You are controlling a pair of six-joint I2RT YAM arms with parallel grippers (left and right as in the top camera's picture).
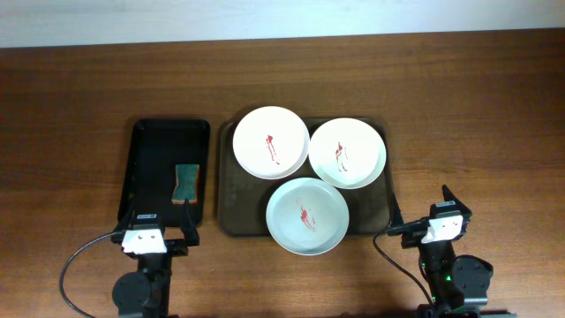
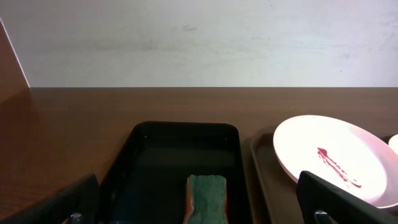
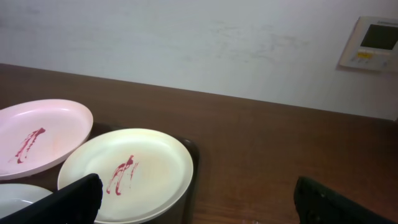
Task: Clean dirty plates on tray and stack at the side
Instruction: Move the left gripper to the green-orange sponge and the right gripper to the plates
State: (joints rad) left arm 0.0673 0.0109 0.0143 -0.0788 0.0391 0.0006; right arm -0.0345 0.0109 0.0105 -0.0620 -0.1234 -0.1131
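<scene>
Next, my left gripper needs to go to the middle of the green sponge (image 1: 184, 184) (image 2: 207, 204) in the black tray and close across its long sides.
Three white plates with red smears lie on the dark brown tray (image 1: 228, 190): one at the back left (image 1: 271, 141), one at the back right (image 1: 347, 152), one at the front (image 1: 307, 215). My left gripper (image 1: 154, 231) is open and empty at the table's front, just in front of the black tray. My right gripper (image 1: 439, 216) is open and empty to the right of the brown tray. The left wrist view shows the back left plate (image 2: 333, 157). The right wrist view shows the back right plate (image 3: 127, 173) and the back left plate (image 3: 37, 137).
A smaller black tray (image 1: 146, 150) stands left of the brown tray and holds a green sponge (image 1: 185, 182), also in the left wrist view (image 2: 206, 198). Bare wooden table lies to the right of the brown tray (image 3: 280, 162).
</scene>
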